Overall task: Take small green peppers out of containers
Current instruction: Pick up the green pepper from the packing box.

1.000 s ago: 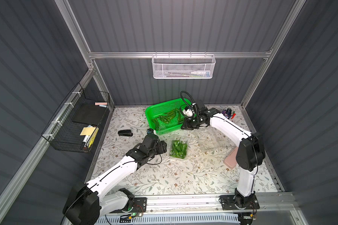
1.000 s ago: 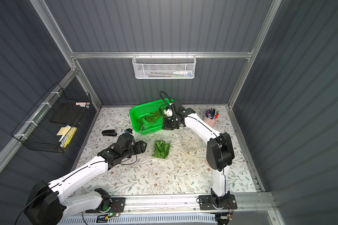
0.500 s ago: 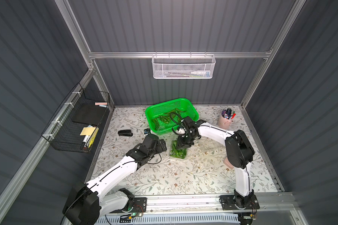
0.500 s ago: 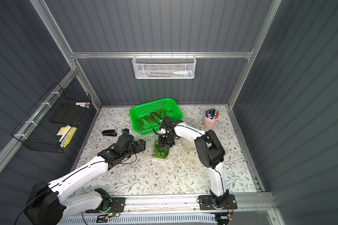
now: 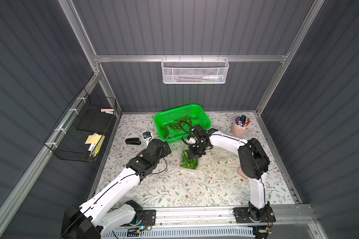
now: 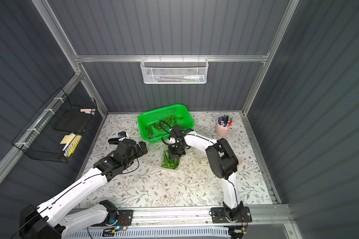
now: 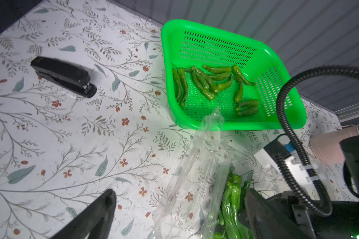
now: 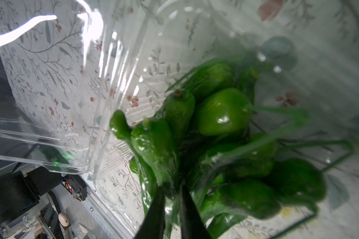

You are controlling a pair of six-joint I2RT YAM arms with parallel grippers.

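The robot's left gripper needs to next reach into the clear clamshell container and close on small green peppers in the middle of the pepper heap [image 5: 190,162] [image 7: 229,215].
A clear clamshell container [image 5: 192,168] lies open in mid-table, its lid [image 7: 197,157] raised, with small green peppers [image 5: 187,161] heaped inside. My right gripper [image 5: 195,154] points down into that heap. In the right wrist view its fingers [image 8: 155,209] stand close together with a glossy pepper pinched between them, among the other peppers [image 8: 222,111]. My left gripper [image 7: 178,207] is wide open just left of the container, with the clear lid between its fingers and nothing held. More peppers [image 7: 205,82] lie in the green basket [image 5: 204,117].
A black stapler [image 5: 133,141] lies at the left, beyond my left gripper [image 5: 165,149]. A pink cup of pens [image 5: 239,129] stands back right. A black wire basket [image 5: 81,132] hangs on the left wall and a white mesh basket [image 5: 195,70] on the back wall.
My right gripper came from over the green basket down into the open container and closed on a pepper among the others. The left gripper opened wider while its arm rose and moved left.
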